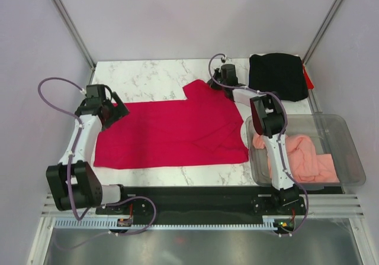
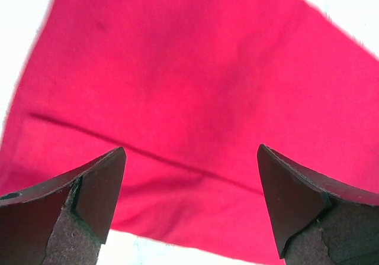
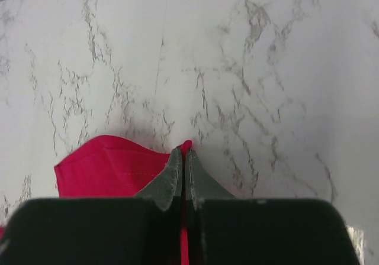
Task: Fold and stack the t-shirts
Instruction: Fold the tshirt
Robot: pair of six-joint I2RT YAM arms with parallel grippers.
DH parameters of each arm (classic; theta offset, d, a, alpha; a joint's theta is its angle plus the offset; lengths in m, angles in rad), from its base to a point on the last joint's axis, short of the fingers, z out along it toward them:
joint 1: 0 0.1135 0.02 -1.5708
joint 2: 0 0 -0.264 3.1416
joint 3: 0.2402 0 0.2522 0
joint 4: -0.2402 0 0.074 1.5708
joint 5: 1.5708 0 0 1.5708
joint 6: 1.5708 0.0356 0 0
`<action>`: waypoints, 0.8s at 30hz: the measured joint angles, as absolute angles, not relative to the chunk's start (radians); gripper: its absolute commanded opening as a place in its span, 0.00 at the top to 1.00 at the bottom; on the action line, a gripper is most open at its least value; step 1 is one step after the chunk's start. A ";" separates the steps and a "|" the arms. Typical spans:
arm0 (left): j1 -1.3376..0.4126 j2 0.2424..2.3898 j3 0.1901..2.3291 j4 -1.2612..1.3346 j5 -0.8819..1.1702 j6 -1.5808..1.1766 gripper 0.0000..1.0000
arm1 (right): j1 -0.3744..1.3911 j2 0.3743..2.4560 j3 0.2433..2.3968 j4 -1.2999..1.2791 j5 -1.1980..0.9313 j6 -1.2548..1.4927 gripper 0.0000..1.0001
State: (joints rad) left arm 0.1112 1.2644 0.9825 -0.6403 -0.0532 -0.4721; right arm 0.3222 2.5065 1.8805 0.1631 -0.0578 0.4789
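Observation:
Next, my left gripper closes on the far corner (image 1: pixel 113 104) of the crimson red t-shirt, at the end opposite my right gripper.
The crimson red t-shirt (image 1: pixel 172 132) lies spread flat across the middle of the marble table. My left gripper (image 1: pixel 113 112) is open just above its left edge; the red cloth (image 2: pixel 189 87) fills that wrist view between the two fingers (image 2: pixel 95 188). My right gripper (image 1: pixel 220 78) is shut on the far right sleeve edge of the red t-shirt (image 3: pixel 106 170), pinching a thin fold. The black t-shirt (image 1: pixel 277 76) lies folded at the far right corner. The salmon-pink t-shirt (image 1: pixel 299 155) lies crumpled in the clear bin.
The clear plastic bin (image 1: pixel 343 135) stands at the table's right edge, near the right arm's base. Bare marble table (image 1: pixel 148 76) lies behind the red shirt. Purple walls and metal frame posts surround the table.

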 measured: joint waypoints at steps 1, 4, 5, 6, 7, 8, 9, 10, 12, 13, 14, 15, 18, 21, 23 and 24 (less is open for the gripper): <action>0.123 1.300 1.016 -0.641 -0.062 -0.472 0.01 | 0.323 2.481 1.824 0.202 -0.069 0.486 1.00; 0.170 1.409 1.126 -0.636 -0.075 -0.477 0.04 | 0.323 2.431 1.699 0.294 -0.104 0.511 1.00; 0.189 1.459 1.171 -0.640 -0.073 -0.481 0.05 | 0.322 2.420 1.667 0.326 -0.117 0.520 1.00; 0.208 1.512 1.217 -0.633 -0.074 -0.485 0.05 | 0.322 2.412 1.641 0.352 -0.127 0.527 1.00; 0.223 1.568 1.262 -0.626 -0.076 -0.489 0.06 | 0.322 2.406 1.618 0.378 -0.139 0.536 1.00; 0.234 1.621 1.305 -0.626 -0.080 -0.491 0.06 | 0.322 2.403 1.602 0.398 -0.152 0.547 1.00; 0.242 1.678 1.353 -0.623 -0.084 -0.493 0.07 | 0.321 2.403 1.592 0.416 -0.167 0.555 1.00; 0.246 1.733 1.398 -0.621 -0.090 -0.493 0.07 | 0.320 2.403 1.581 0.435 -0.182 0.564 1.00; 0.247 1.843 1.490 -0.626 -0.106 -0.493 0.09 | 0.319 2.403 1.559 0.470 -0.209 0.583 1.00; 0.247 1.884 1.525 -0.626 -0.110 -0.493 0.10 | 0.318 2.403 1.549 0.488 -0.221 0.592 1.00; 0.247 1.940 1.570 -0.628 -0.119 -0.493 0.11 | 0.318 2.403 1.542 0.500 -0.232 0.599 1.00; 0.247 1.974 1.598 -0.627 -0.123 -0.493 0.12 | 0.317 2.403 1.536 0.511 -0.242 0.606 1.00; 0.247 2.074 1.666 -0.630 -0.142 -0.492 0.17 | 0.316 2.403 1.521 0.533 -0.266 0.618 1.00; 0.247 2.130 1.703 -0.641 -0.159 -0.492 0.24 | 0.312 2.402 1.507 0.555 -0.283 0.633 1.00; 0.247 2.154 1.717 -0.646 -0.168 -0.492 0.25 | 0.309 2.402 1.500 0.568 -0.297 0.647 1.00; 0.247 2.162 1.720 -0.650 -0.177 -0.492 0.27 | 0.308 2.402 1.497 0.572 -0.302 0.656 1.00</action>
